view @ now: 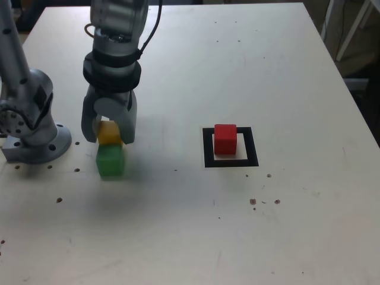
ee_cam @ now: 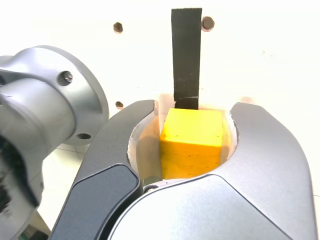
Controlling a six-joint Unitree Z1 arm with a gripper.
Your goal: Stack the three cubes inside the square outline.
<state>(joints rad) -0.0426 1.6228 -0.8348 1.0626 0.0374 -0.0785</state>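
Note:
The robot's gripper needs to release the yellow cube on top of the red cube [view: 224, 123], stacking it inside the square outline.
My gripper [view: 109, 138] hangs over the exterior view's left side, jaws down and shut on the yellow cube [view: 108, 132]. In the wrist view the yellow cube [ee_cam: 192, 142] fills the space between the grey fingers [ee_cam: 260, 145] of the gripper [ee_cam: 195, 114]. The green cube [view: 110, 160] sits on the table just in front of the yellow one, close against it. The red cube [view: 225, 138] stands alone inside the square outline [view: 208, 148], toward the exterior view's right. Whether the yellow cube rests on the table or is raised, I cannot tell.
The arm's round grey base [view: 35, 139] is bolted down at the exterior view's left, near the gripper. A thin black strip [ee_cam: 186, 55] lies on the table beyond the yellow cube. The white table [view: 285, 71] ends at its right edge [view: 356, 101].

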